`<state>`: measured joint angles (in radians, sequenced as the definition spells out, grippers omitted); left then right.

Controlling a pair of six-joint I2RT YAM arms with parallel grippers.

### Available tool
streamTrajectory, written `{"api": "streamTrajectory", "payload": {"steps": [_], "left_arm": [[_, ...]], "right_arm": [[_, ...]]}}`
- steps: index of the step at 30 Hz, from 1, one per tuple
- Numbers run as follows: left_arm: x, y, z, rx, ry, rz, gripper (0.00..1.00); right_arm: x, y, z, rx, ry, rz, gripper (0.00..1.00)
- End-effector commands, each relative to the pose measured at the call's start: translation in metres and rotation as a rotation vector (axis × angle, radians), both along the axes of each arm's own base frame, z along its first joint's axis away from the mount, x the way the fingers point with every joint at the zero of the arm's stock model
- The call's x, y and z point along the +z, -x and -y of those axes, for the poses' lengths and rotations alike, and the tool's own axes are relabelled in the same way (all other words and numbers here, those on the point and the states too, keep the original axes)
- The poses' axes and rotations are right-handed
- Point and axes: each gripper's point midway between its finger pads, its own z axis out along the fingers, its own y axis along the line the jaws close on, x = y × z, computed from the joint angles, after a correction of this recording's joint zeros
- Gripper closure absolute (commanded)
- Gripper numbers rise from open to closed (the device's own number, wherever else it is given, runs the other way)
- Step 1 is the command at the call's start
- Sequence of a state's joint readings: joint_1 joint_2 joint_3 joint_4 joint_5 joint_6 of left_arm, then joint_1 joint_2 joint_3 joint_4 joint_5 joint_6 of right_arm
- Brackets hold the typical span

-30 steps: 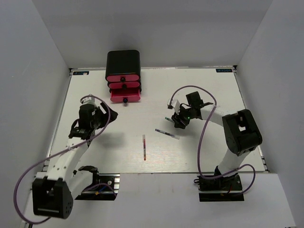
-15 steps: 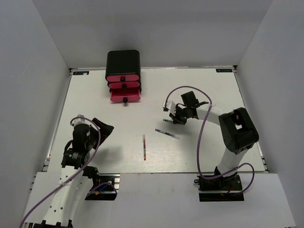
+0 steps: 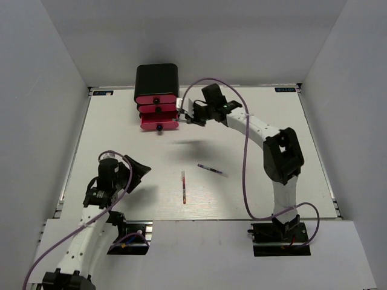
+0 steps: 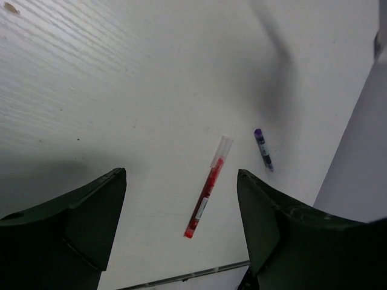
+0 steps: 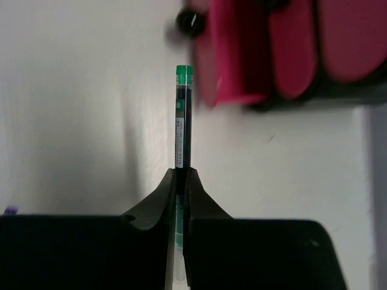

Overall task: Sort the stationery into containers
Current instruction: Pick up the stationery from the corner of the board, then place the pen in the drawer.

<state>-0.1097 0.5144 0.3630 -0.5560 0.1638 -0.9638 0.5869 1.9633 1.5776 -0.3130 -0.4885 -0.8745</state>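
Note:
The lowest pink drawer is open. My right gripper will let go of the dark pen inside the open lowest pink drawer (image 3: 159, 119) (image 5: 242, 18), just behind its black knob.
The containers are three pink drawers (image 3: 158, 110) stacked in a glossy black box (image 3: 156, 77) at the far left; the lowest drawer (image 3: 159, 124) stands pulled out. My right gripper (image 3: 190, 115) hovers just right of them, shut on a dark pen with a green end (image 5: 182, 121) that points toward the open drawer (image 5: 221, 60). A red pen (image 3: 183, 187) and a dark purple-tipped pen (image 3: 211, 170) lie mid-table. My left gripper (image 3: 139, 170) is open at the near left, with the red pen (image 4: 207, 188) lying on the table past its fingers and the purple-tipped pen (image 4: 263, 149) beyond.
White walls close in the table on the left, back and right. A black round knob (image 5: 187, 21) sticks out of the open drawer's front. The right arm's purple cable (image 3: 245, 145) loops over the table's right half.
My right gripper shut on the green-ended pen at mid-right and carried it up-left to the drawers. My left arm drew back toward the near-left edge, gripper still open.

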Motion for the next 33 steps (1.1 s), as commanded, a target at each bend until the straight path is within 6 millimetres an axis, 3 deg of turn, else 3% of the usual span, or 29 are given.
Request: {"api": "streamTrajectory", "payload": {"steps": [1,2,4,5,6,10,11,13,14,17,18,22,30,33], "left_arm": [[-0.002,-0.001,0.02,-0.133,0.038,-0.017,0.17],[-0.01,0.002,0.023,-0.156,0.039,-0.059,0.18],[-0.009,-0.001,0.025,-0.166,0.047,-0.051,0.18],[-0.009,-0.001,0.025,-0.166,0.047,-0.051,0.18],[-0.005,-0.001,0.025,-0.166,0.048,-0.034,0.18],[0.001,0.001,0.027,-0.194,0.039,0.002,0.18],[0.004,0.005,0.03,-0.219,0.037,-0.002,0.18],[0.012,0.005,0.028,-0.249,0.002,0.016,0.17],[0.014,0.006,0.028,-0.259,-0.011,0.016,0.17],[0.019,0.01,0.028,-0.291,-0.034,0.01,0.17],[0.02,0.011,0.03,-0.302,-0.025,0.01,0.17],[0.022,0.012,0.031,-0.314,-0.026,0.012,0.16],[0.022,0.013,0.032,-0.321,-0.02,0.013,0.16],[0.02,0.013,0.032,-0.321,-0.019,0.002,0.16]], "right_arm": [[0.021,-0.015,-0.052,0.055,-0.072,0.042,1.0],[0.051,-0.027,-0.065,0.051,-0.116,0.099,1.0],[0.036,-0.026,-0.086,0.073,-0.113,0.104,1.0],[0.048,-0.029,-0.102,0.093,-0.153,0.167,1.0],[0.038,-0.025,-0.106,0.11,-0.136,0.168,1.0],[0.045,-0.04,-0.133,0.098,-0.185,0.299,1.0],[0.034,-0.04,-0.144,0.106,-0.183,0.293,1.0],[0.04,-0.046,-0.152,0.085,-0.208,0.331,1.0],[0.032,-0.046,-0.157,0.075,-0.205,0.331,1.0],[0.04,-0.059,-0.166,0.043,-0.25,0.406,1.0],[0.029,-0.06,-0.168,0.042,-0.241,0.402,1.0],[0.028,-0.066,-0.173,0.044,-0.238,0.445,1.0],[0.036,-0.049,-0.172,0.092,-0.262,0.473,1.0],[0.036,-0.051,-0.174,0.096,-0.259,0.492,1.0]]}}
